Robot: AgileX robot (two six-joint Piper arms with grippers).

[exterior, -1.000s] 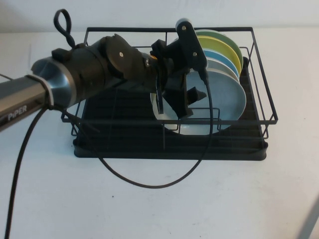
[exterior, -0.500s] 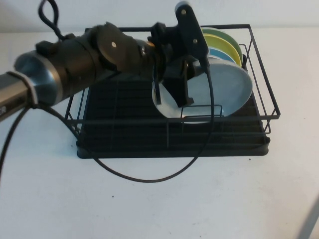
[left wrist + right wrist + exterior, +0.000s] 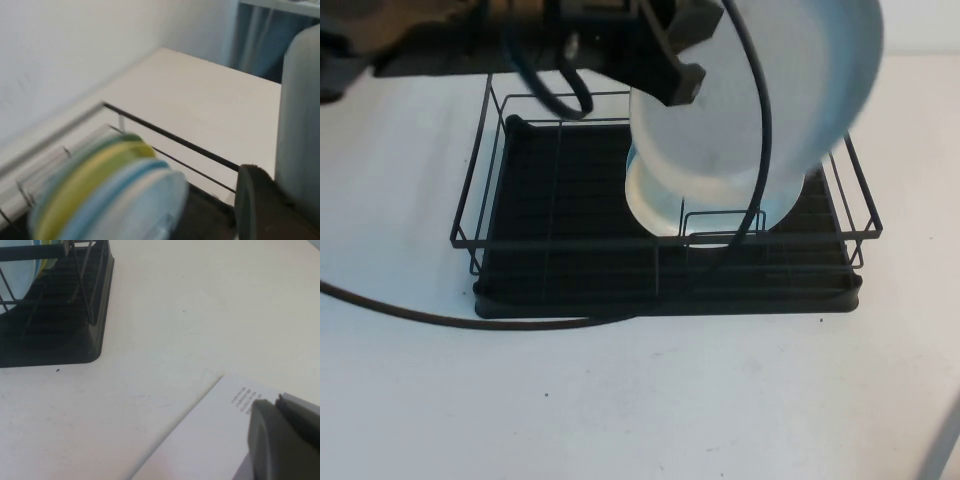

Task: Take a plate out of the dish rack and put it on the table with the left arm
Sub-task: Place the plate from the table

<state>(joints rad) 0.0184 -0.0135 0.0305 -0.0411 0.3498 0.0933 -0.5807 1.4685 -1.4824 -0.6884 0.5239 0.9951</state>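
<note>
Next, my left gripper releases the pale grey-blue plate on the white table (image 3: 633, 401) in front of the dish rack.
My left gripper (image 3: 665, 72) is shut on the rim of the pale grey-blue plate (image 3: 760, 110) and holds it high above the black wire dish rack (image 3: 570, 240), close to the high camera. The plate hangs tilted over the rack's right half and touches nothing. In the left wrist view the plate's edge (image 3: 300, 120) stands beside one black finger (image 3: 255, 210). The other plates (image 3: 110, 195) stand upright in the rack below. The white table (image 3: 640, 400) lies in front of the rack. My right gripper (image 3: 282, 440) is shut, low at the right, away from the rack.
Green, yellow and blue plates stay in the rack's far right slots. The left arm's black cable (image 3: 440, 318) loops down across the rack's front left. A white printed sheet (image 3: 200, 440) lies under the right gripper. The rack's corner (image 3: 95, 335) shows in the right wrist view.
The left arm has risen sharply with the plate, lifting it out of the rack and up towards the camera. The right arm has not moved.
</note>
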